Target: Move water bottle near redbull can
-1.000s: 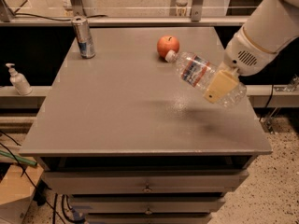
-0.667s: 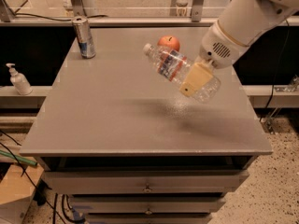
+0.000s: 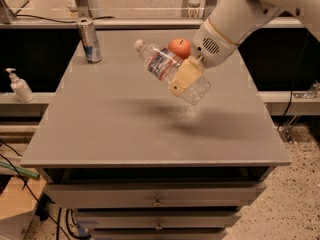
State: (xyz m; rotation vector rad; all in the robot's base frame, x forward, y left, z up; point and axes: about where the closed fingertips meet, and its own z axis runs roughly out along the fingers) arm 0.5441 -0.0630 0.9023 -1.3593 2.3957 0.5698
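Note:
Next, I release the water bottle, which hangs tilted above the table now, on the grey table (image 3: 121, 60) beside the redbull can, toward the red apple.
The water bottle (image 3: 162, 66) is clear with a white cap and a red, white and blue label. It hangs tilted above the middle of the grey table (image 3: 110, 129), cap pointing up and left. My gripper (image 3: 184, 77) is shut on the bottle's lower half, with a cream finger (image 3: 182, 78) across it. The redbull can (image 3: 89, 40) stands upright at the table's far left corner, well to the left of the bottle. The bottle's shadow lies on the table below it.
A red apple (image 3: 180, 47) sits at the far middle of the table, just behind the bottle. A white pump dispenser (image 3: 20, 86) stands on a ledge left of the table. Drawers are below the table's front edge.
My gripper has carried the water bottle left across the table, toward the redbull can. The bottle now overlaps the apple in view. The can and apple have not moved.

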